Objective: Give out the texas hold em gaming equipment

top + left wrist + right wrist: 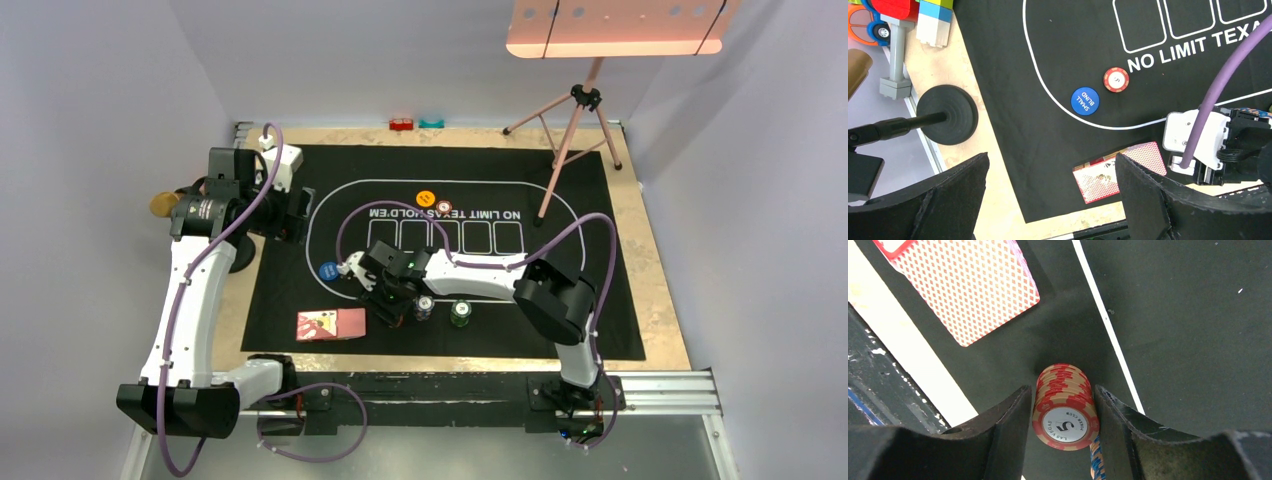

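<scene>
My right gripper will set the red-striped chips down on the mat, placing them just inside the white line [497, 287] that is near the green stack.
My right gripper [388, 303] is low over the black poker mat [600, 250], its jaws closed against both sides of a stack of red-striped "5" chips [1064, 412] that stands on the mat. A blue-striped chip stack [1095, 462] peeks from behind its right finger. A grey-white stack [425, 307] and a green stack [460, 313] stand just right of the gripper. The pink-red-backed cards [332, 325] lie to its left and show in both wrist views [963, 290] [1108, 177]. A blue SMALL BLIND disc [1085, 101] lies beside a single red chip [1116, 79]. An orange disc [426, 198] and another chip [443, 207] lie farther back. My left gripper [1050, 200] is open and empty, high over the mat's left edge.
A pink tripod [570, 150] with a pink board [615, 25] stands at the back right. A black round stand base [948, 115], toy bricks [923, 15] and a gold microphone head [162, 203] sit off the mat's left side. Small red [402, 124] and teal [431, 123] bricks lie at the back edge.
</scene>
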You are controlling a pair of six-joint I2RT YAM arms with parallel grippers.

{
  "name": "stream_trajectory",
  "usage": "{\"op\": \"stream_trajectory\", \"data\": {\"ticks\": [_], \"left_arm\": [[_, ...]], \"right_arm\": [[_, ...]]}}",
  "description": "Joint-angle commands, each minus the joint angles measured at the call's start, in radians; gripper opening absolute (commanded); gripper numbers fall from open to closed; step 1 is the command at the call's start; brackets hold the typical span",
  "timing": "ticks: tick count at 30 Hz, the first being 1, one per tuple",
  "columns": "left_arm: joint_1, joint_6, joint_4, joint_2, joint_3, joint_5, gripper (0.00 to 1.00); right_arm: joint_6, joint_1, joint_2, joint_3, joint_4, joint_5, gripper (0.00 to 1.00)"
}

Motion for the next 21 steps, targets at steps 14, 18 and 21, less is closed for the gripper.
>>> {"op": "stream_trajectory", "data": {"ticks": [14,18,21], "left_arm": [[0.006,-0.001,0.012,-0.021,-0.006,-0.003,1.0],[0.005,-0.002,0.01,-0.022,-0.004,-0.001,1.0],[0.006,-0.005,0.008,-0.023,0.001,-0.001,1.0]], "right_arm": [[0.002,-0.001,-0.073,0.041,0.004,0.025,0.1],[0.02,-0.002,-0.125,0.051,0.01,0.052,0.0],[0.035,-0.013,-0.161,0.053,0.015,0.065,0.0]]}}
